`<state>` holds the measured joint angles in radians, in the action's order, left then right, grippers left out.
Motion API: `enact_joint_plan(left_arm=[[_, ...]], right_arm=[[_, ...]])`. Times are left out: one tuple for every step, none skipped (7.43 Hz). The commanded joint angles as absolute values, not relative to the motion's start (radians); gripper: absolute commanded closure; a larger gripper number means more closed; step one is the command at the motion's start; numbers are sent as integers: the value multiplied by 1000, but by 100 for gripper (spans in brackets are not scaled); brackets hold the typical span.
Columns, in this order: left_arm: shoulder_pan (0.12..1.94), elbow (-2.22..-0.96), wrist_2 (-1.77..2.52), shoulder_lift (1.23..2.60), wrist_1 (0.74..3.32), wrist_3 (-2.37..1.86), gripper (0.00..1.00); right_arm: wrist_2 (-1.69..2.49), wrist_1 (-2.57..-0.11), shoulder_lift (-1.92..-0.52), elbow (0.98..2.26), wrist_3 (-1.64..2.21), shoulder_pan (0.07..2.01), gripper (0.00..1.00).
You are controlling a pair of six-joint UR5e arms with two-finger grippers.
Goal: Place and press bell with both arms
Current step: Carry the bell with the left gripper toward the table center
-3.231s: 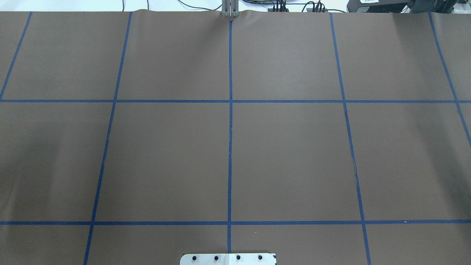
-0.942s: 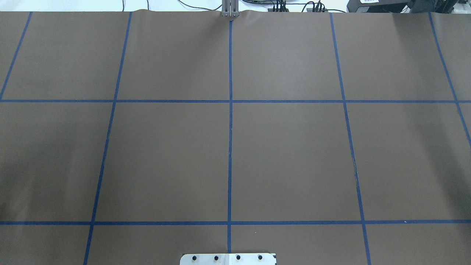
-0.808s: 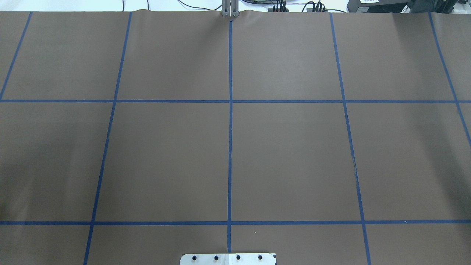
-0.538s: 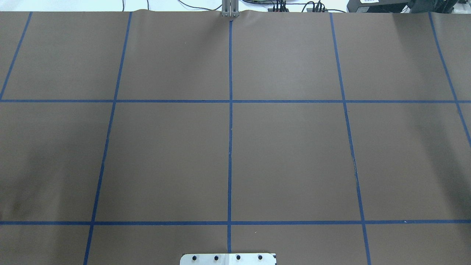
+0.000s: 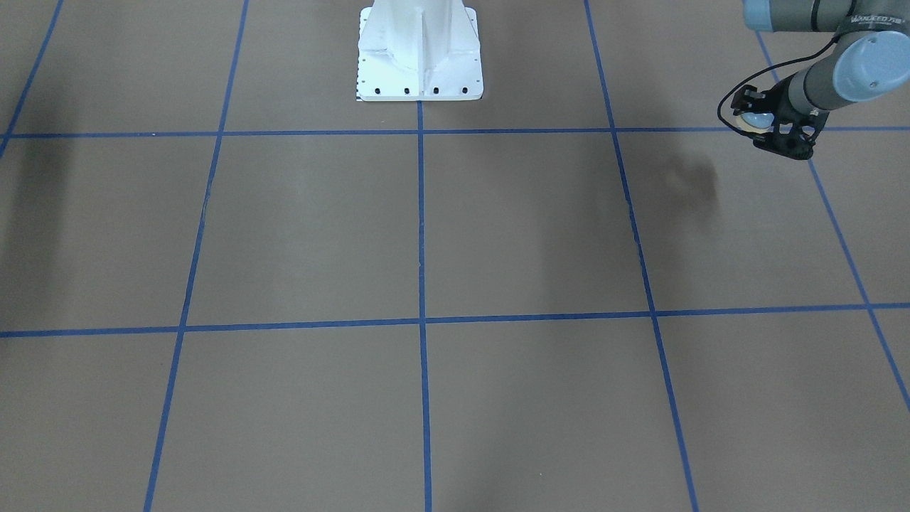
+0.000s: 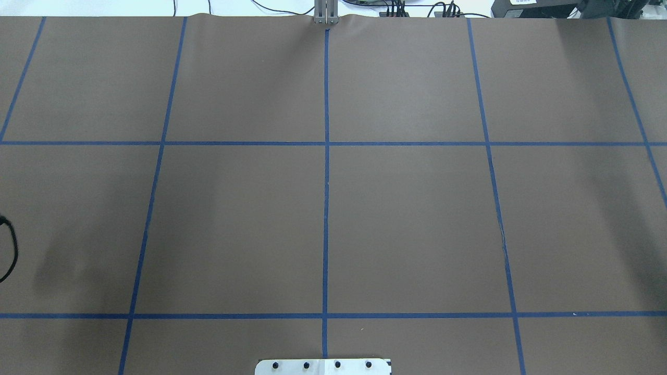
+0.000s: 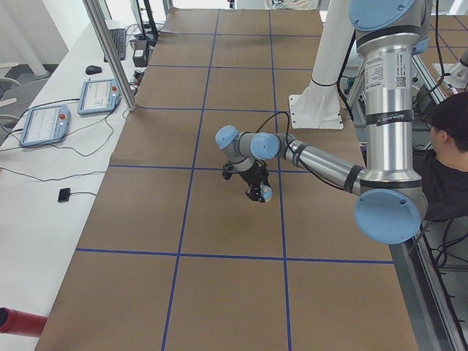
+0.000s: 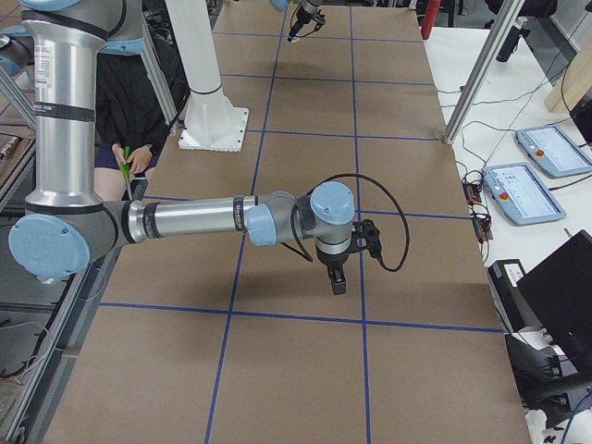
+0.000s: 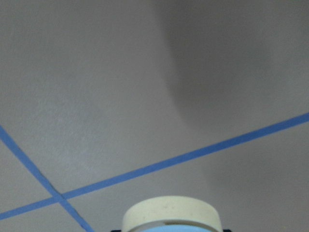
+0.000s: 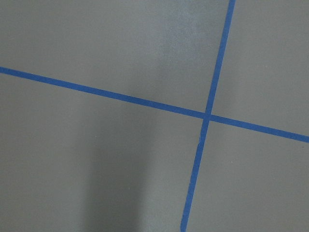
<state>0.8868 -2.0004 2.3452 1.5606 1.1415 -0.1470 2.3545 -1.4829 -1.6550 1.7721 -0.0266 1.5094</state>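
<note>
My left gripper needs to put the bell down on the blue tape line from the white pedestal (image 5: 422,282), just before that line's crossing.
The light-blue bell (image 5: 753,121) with its cream base ring is held in my left gripper (image 5: 766,126), which is shut on it, above the brown table near my left end. The exterior left view shows the same gripper (image 7: 257,191) with the bell (image 7: 267,194) a little above the paper. The left wrist view shows the bell's cream ring (image 9: 171,212) and some of its light-blue part at the bottom edge. My right gripper (image 8: 338,277) hangs well above the table near my right end and appears in the exterior right view and at the top edge of the exterior left view. I cannot tell if it is open or shut.
The white pedestal (image 5: 419,53) stands at the table's robot side. Blue tape lines (image 6: 325,182) divide the brown paper into squares. A black cable loop (image 6: 10,255) shows at the overhead view's left edge. An operator (image 7: 450,146) sits behind the robot.
In the overhead view a black cable loop of the left arm has come in at the left edge, and the shadow on the left has shifted to the right.
</note>
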Motion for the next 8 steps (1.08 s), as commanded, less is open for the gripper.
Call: enact_joint_plan(left_arm=[[885,-1959,2345,1867,909,-227,68],[882,-1904,2371,1970,890,-285,67],[870,-1829,2411,2071,896,-357,67],[836,-1756,2413,2179,902,-449,67],[800,-1671,2411,2282,916,-539,67],[767,-1575,2408,2363,998,-631,67],[741,-1424,2404,2438,1172,-772,67],[724,-1288,2402,2483,1377,-898,67]], right_arm=[[2355,-1482,-1652,1775,-31,1509,0],[2355,-1482,-1651,1775,-29,1509,0],[2355,-1450,-1651,1775,-22,1509,0],[2356,-1433,-1648,1775,-21,1509,0],[2356,-1434,-1637,1775,-21,1508,0],[2356,-1434,-1629,1773,-17,1505,0],[2358,-1436,-1625,1773,-5,1499,0],[2358,-1437,-1611,1772,-5,1485,0]])
